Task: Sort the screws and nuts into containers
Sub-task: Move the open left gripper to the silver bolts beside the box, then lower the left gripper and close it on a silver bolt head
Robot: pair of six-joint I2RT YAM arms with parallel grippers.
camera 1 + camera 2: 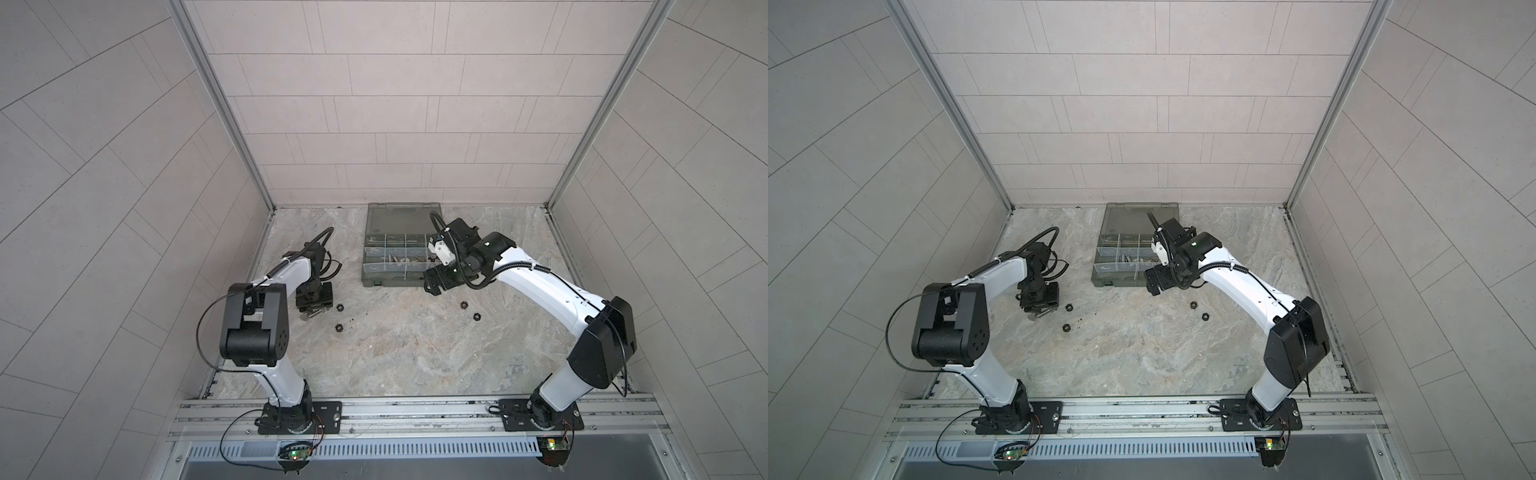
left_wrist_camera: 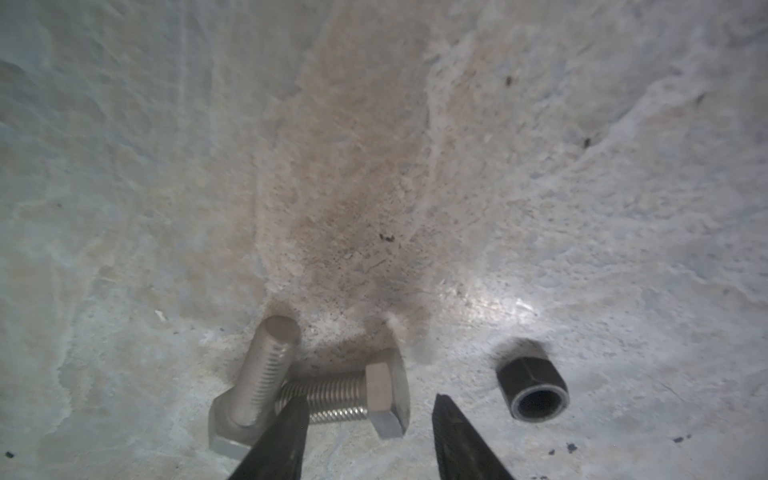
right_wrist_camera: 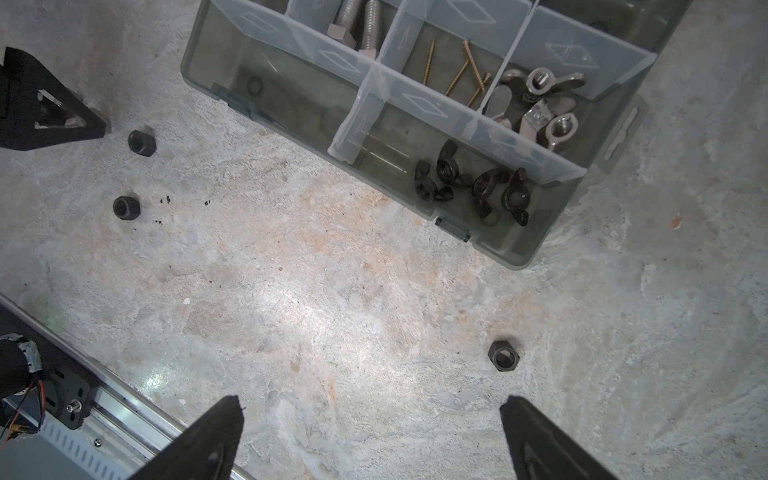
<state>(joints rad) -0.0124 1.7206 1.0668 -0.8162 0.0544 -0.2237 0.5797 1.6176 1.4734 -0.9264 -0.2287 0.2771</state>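
Note:
The screw beside the nut lies lengthwise across my left gripper's fingers, touching the other screw; I should swing it clear, grip behind its head (image 2: 357,396).
Two silver hex-head screws (image 2: 266,374) (image 2: 332,395) lie touching on the stone table. My left gripper (image 2: 365,411) stands open low over them, one finger across the second screw's thread, the other clear of its head. Beside it sits a black hex nut (image 2: 533,386). Both top views show this gripper (image 1: 313,309) (image 1: 1038,309) with two nuts (image 1: 340,308) (image 1: 338,328) to its right. My right gripper (image 3: 370,407) (image 1: 430,286) hangs wide open and empty by the containers' front edge (image 1: 374,282). More nuts (image 1: 462,304) (image 1: 476,318) (image 3: 503,355) lie near it.
The containers (image 3: 519,253) hold black wing nuts (image 3: 469,183), silver wing nuts (image 3: 540,99), thin brass screws (image 3: 457,75) and silver bolts (image 3: 357,29). The case lid (image 1: 403,216) lies open toward the back wall. A metal rail (image 1: 415,411) runs along the table's front.

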